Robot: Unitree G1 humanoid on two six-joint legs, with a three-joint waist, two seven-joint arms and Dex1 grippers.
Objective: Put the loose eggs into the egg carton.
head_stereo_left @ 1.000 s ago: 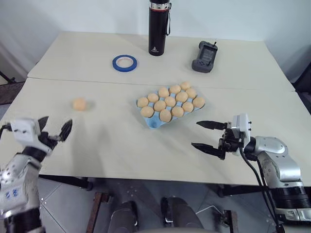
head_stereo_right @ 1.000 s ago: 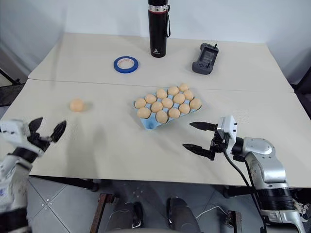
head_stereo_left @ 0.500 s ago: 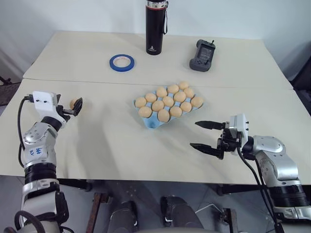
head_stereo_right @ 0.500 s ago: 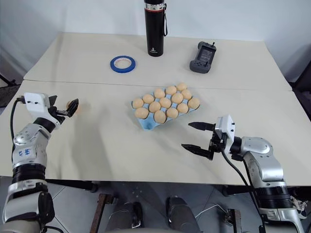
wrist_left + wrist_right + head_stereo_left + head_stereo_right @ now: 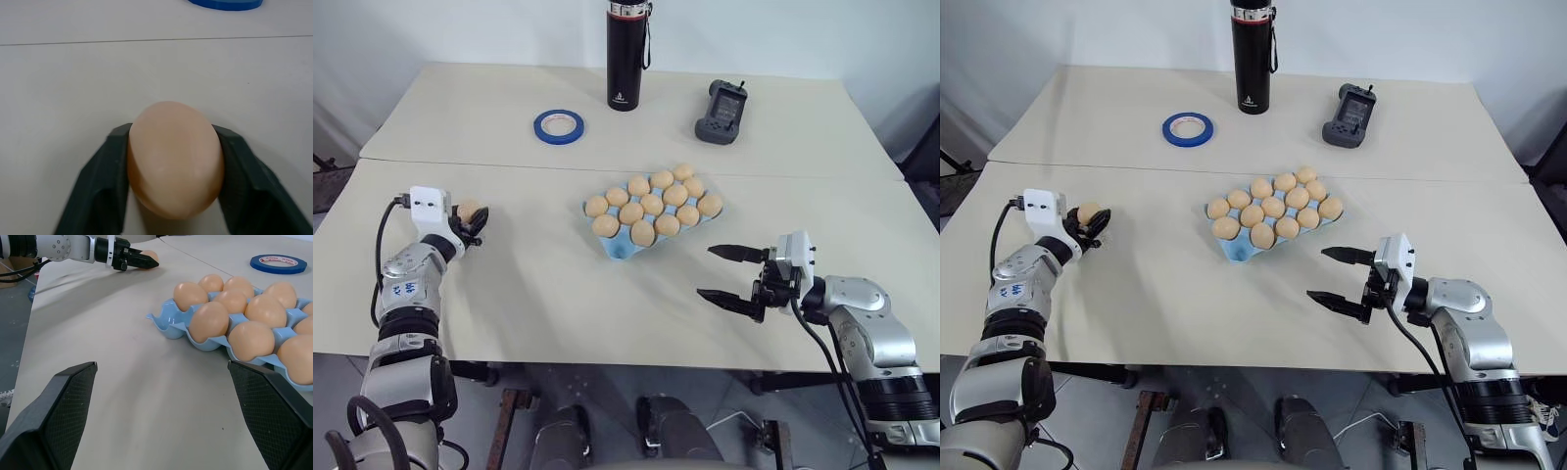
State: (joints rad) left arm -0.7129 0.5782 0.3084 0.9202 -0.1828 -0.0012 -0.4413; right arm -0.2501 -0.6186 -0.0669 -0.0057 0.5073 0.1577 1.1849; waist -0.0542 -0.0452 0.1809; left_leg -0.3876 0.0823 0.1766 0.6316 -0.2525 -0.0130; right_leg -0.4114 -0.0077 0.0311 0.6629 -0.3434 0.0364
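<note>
Next, my left gripper lets go of the egg in the bare front corner cup (image 5: 622,244) of the light blue egg carton.
One loose egg (image 5: 468,210) lies on the table at the left, and my left gripper (image 5: 473,221) is shut on it; the left wrist view shows the egg (image 5: 175,165) squeezed between both black fingers (image 5: 100,183). The light blue egg carton (image 5: 619,247) sits mid-table, holding several tan eggs (image 5: 644,233), with one front corner cup bare. My right gripper (image 5: 729,273) hovers open over the table to the right of the carton, nothing between its fingers. The right wrist view looks across the carton (image 5: 168,324) to the left gripper (image 5: 139,261).
A blue tape ring (image 5: 559,125), a black bottle (image 5: 626,56) and a dark handheld device (image 5: 721,113) stand on the far table. A seam (image 5: 783,176) runs between the two tabletops, behind the carton.
My left arm reached forward to the loose egg and its fingers closed on it. The right arm stayed still and open.
</note>
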